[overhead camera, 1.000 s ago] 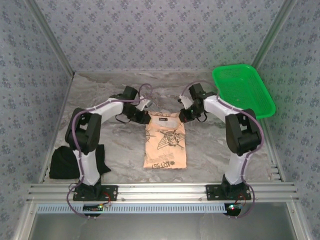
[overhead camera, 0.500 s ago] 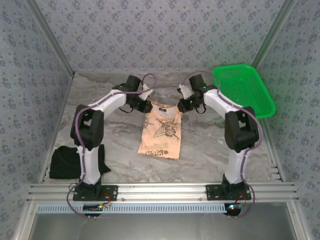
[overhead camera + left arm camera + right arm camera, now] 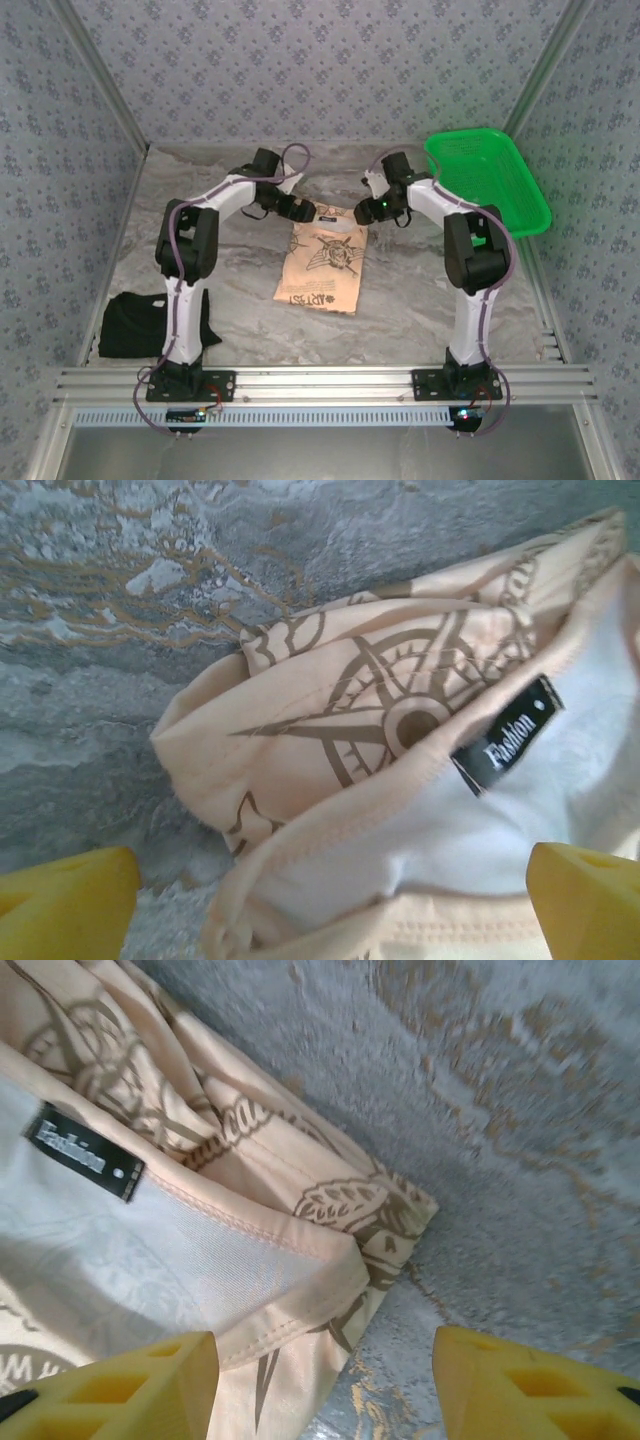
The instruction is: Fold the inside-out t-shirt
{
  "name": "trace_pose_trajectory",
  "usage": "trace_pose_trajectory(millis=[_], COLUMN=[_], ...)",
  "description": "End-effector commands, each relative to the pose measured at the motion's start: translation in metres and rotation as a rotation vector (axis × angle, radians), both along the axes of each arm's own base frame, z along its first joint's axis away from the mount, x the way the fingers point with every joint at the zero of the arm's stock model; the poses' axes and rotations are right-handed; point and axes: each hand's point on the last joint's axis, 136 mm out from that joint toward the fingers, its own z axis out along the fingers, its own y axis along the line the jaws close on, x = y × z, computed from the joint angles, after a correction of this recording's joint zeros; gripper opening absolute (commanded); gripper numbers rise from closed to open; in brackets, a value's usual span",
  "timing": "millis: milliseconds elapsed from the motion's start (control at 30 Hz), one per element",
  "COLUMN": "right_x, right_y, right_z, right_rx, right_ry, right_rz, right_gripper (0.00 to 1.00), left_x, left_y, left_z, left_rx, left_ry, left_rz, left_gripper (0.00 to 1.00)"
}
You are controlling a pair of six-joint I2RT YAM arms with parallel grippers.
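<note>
The collar's label edge runs at a slant across the left gripper's open fingers, so the robot should turn the left gripper and pinch the collar's corner (image 3: 236,920) before folding the t-shirt.
The t-shirt (image 3: 322,270) lies as a narrow peach strip with dark compass drawings in the middle of the marble table, slightly skewed. Its collar end points away from the arm bases. My left gripper (image 3: 306,212) hangs open over the collar's left side. In the left wrist view the pale inner cloth (image 3: 400,850) and the black neck label (image 3: 505,735) lie between the spread yellow fingertips (image 3: 60,905). My right gripper (image 3: 358,214) is open at the collar's right corner (image 3: 390,1215); one fingertip (image 3: 110,1380) is over cloth, the other over bare table.
A plain black folded garment (image 3: 150,325) lies at the near left by the left arm's base. A green basket (image 3: 487,180) stands at the far right. Patterned walls close in the table (image 3: 430,290) on three sides.
Both grippers moved away from the bases and opened at the collar. The shirt slid away from the bases with them and now lies a little askew.
</note>
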Motion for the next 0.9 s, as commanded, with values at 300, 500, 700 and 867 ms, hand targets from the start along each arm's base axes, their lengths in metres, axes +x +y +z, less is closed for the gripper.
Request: trace_pose_trajectory(millis=[300, 500, 700, 867], right_x=[-0.001, -0.006, -0.003, -0.007], right_y=[-0.007, 0.000, 0.006, 0.013], right_z=[-0.012, -0.015, -0.028, -0.046], right_rx=[-0.114, -0.066, -0.105, -0.156], right_ry=[-0.031, -0.095, -0.128, -0.142], right_rz=[0.451, 0.683, 0.812, 0.943], right_gripper=[0.65, 0.69, 0.76, 0.74], left_x=[-0.005, -0.010, 0.007, 0.020], left_y=[-0.017, -0.017, -0.016, -0.025], left_z=[0.027, 0.024, -0.013, -0.026], left_rx=[-0.011, 0.071, 0.262, 0.332], left_ry=[-0.160, -0.272, -0.317, -0.383], left_rz=[-0.522, -0.723, -0.824, -0.868], left_gripper=[0.99, 1.00, 1.00, 1.00])
